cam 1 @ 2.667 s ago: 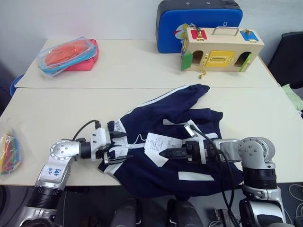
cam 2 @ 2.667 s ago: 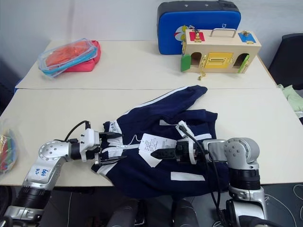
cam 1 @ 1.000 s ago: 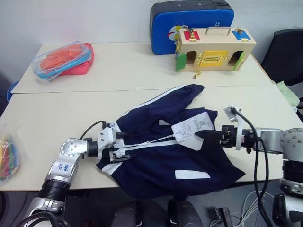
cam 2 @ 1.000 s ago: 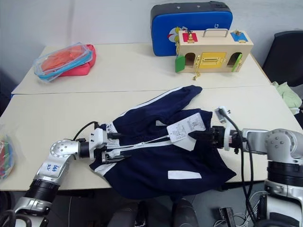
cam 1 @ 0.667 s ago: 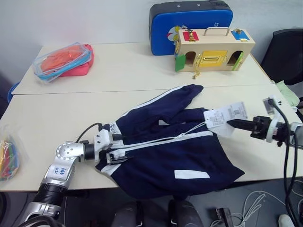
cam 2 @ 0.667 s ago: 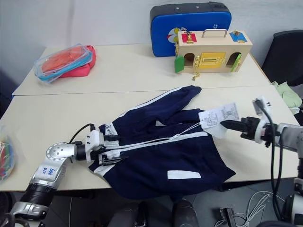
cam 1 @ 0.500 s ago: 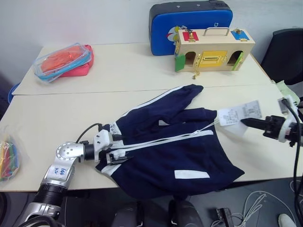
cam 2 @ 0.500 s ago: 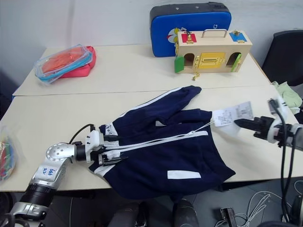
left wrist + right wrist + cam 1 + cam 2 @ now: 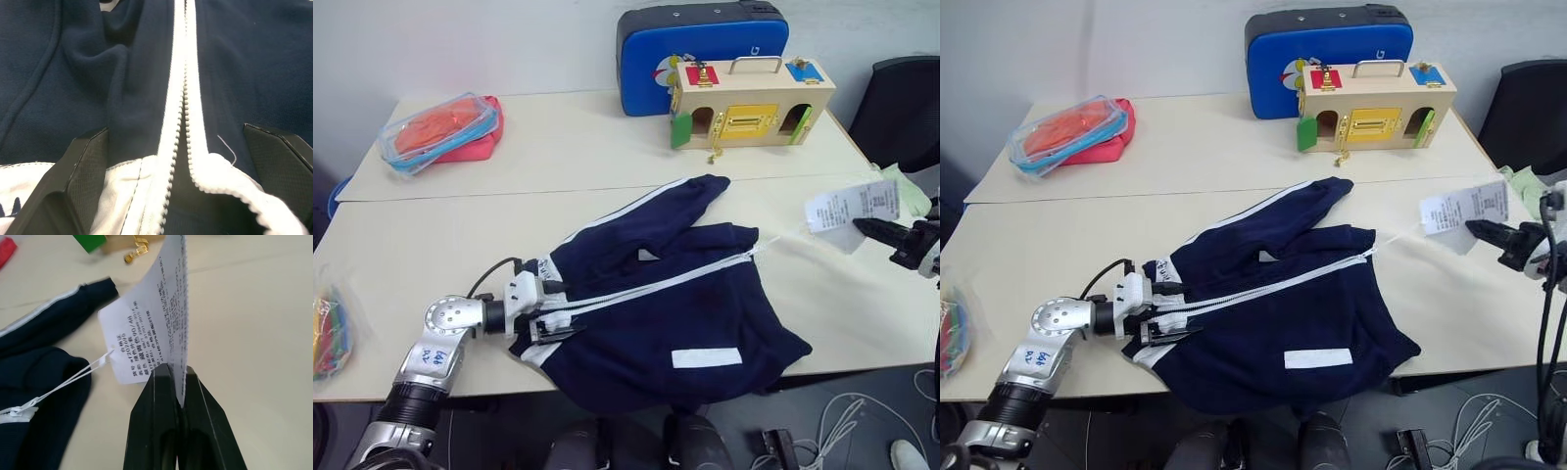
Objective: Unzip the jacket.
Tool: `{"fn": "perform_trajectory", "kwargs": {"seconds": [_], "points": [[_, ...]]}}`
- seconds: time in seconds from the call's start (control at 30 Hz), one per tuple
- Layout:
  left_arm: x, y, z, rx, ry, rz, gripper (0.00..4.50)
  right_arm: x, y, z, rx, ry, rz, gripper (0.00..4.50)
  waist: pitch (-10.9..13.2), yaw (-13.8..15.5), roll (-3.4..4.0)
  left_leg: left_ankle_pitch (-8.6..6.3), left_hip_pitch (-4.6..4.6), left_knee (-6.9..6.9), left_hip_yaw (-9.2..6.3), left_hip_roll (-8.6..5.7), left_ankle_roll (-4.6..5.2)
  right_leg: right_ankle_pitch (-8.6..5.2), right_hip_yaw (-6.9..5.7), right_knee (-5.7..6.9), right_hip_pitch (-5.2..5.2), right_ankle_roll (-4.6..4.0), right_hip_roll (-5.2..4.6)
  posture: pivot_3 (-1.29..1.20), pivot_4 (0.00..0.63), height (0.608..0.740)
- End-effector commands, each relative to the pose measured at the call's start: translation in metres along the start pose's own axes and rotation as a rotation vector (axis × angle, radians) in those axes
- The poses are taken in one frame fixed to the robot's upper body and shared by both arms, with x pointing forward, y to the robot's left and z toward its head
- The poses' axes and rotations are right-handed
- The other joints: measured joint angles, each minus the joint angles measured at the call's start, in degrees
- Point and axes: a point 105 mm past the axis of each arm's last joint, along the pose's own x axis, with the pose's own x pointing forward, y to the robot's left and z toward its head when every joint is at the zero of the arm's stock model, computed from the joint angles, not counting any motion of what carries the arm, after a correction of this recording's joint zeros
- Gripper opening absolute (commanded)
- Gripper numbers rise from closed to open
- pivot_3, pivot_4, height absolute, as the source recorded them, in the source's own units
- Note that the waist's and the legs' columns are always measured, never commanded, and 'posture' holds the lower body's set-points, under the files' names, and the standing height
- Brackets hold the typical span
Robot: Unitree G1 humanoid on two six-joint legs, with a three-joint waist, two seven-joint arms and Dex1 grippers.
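The robot's right gripper needs to release the white paper tags, now held above the table, on the near table (image 9: 862,242) just past the zipper's corded end.
The navy jacket (image 9: 690,323) lies spread on the near table, its white zipper (image 9: 656,283) running from the collar to the right edge. My left gripper (image 9: 558,310) stands open at the collar, one finger on each side of the zipper's top (image 9: 178,147), where the two rows of teeth are parted. Off past the jacket's right edge, my right gripper (image 9: 864,226) is shut on the white paper tags (image 9: 151,333). It holds them above the table. A thin cord (image 9: 73,379) runs taut from the tags back to the zipper's end (image 9: 751,249).
On the far table stand a blue case (image 9: 700,49), a wooden latch box (image 9: 751,98) and a clear container of orange and red things (image 9: 440,125). A bag of coloured items (image 9: 328,333) lies at the near table's left edge. A black chair (image 9: 906,108) stands at the right.
My right gripper has swung far to the right and a little up with the tags. The cord has drawn the zipper's end across to the jacket's right edge. The left gripper has stayed put.
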Motion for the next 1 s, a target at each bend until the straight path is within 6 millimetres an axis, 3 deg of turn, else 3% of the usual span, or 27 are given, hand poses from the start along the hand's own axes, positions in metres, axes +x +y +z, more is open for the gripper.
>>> {"fn": "perform_trajectory", "kwargs": {"seconds": [0.03,0.4,0.57,0.63,0.73,0.87,1.0], "points": [[-0.006,-0.016,-0.037,-0.108,0.129,-0.042,4.50,-0.007,-0.003,0.011,-0.070,-0.057,-0.027,0.02,0.0,0.1,0.00,0.00,0.00,0.00,0.00,0.00,0.00,0.00,0.00,-0.01,0.00,0.00,0.00,0.00,0.150,0.740],[-0.008,-0.017,-0.038,-0.101,0.135,-0.040,4.50,-0.041,-0.056,-0.019,-0.045,0.094,-0.337,0.02,0.0,0.1,0.01,-0.01,0.02,-0.03,0.04,0.00,0.00,0.00,0.04,-0.03,-0.01,0.00,-0.03,0.00,0.150,0.740],[-0.006,-0.018,-0.036,-0.098,0.123,-0.049,4.50,-0.027,-0.037,-0.003,-0.104,-0.043,-0.225,0.02,0.0,0.0,0.03,-0.01,0.09,-0.10,0.11,0.00,-0.01,0.00,0.10,-0.03,-0.01,0.00,-0.01,0.00,0.150,0.740],[-0.005,-0.017,-0.032,-0.090,0.098,-0.050,4.50,-0.022,-0.024,-0.008,-0.090,-0.003,-0.149,0.02,0.0,0.0,0.04,-0.01,0.09,-0.11,0.11,0.00,-0.01,0.00,0.11,-0.03,-0.01,0.00,-0.01,0.00,0.150,0.740],[-0.006,-0.016,-0.018,-0.072,0.028,-0.041,4.50,-0.024,-0.029,-0.020,-0.129,0.082,-0.186,0.02,0.0,0.1,0.00,-0.02,0.09,-0.12,0.10,0.01,-0.01,0.00,0.11,-0.05,-0.01,0.00,-0.01,0.00,0.150,0.740],[-0.022,-0.016,0.011,-0.063,-0.080,-0.004,4.50,-0.030,-0.026,-0.027,-0.267,0.135,-0.148,0.89,0.1,0.0,-0.10,-0.08,0.02,-0.13,0.11,0.01,0.01,0.00,0.11,-0.13,-0.04,0.00,-0.02,0.00,0.150,0.740],[-0.055,-0.021,0.042,-0.100,-0.147,0.059,4.50,-0.065,-0.024,-0.037,-0.628,0.240,-0.039,2.17,0.3,0.3,-0.30,-0.08,-0.13,-0.10,0.10,-0.01,0.01,0.00,0.08,-0.19,-0.12,0.00,-0.01,0.00,0.150,0.740]]}}
